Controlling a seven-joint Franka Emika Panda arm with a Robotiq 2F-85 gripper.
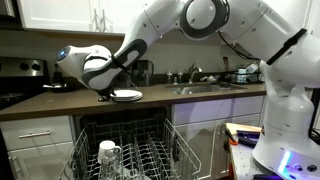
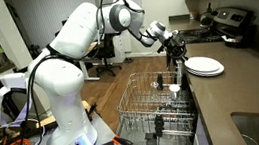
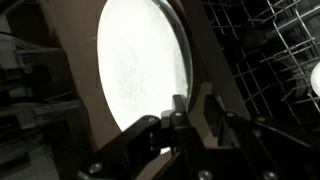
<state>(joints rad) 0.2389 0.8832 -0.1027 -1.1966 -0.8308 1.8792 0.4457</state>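
Note:
I should close my gripper and pinch just the upper plate's rim [image 3: 177,88] before tilting it up, as the white plate rests on another plate with their rims close together.
A white plate [image 1: 127,95] [image 2: 204,66] lies flat on another plate on the brown counter [image 1: 60,103], close to the counter's front edge above the open dishwasher. In the wrist view the plate [image 3: 140,70] fills the picture's upper middle. My gripper [image 3: 197,108] stands at the plate's rim with one finger [image 3: 178,108] on the plate side and the other on the counter side. The jaws are narrow, and contact with the rim is not clear. Both exterior views show the gripper [image 1: 104,94] [image 2: 177,51] low at the plate's edge.
The dishwasher's wire rack [image 1: 150,150] [image 2: 139,106] is pulled out below the counter, with a glass [image 1: 108,155] in it. A sink [image 1: 205,88] is set further along the counter, a stove [image 1: 20,72] at its other end. A dark appliance [image 2: 228,19] stands behind the plate.

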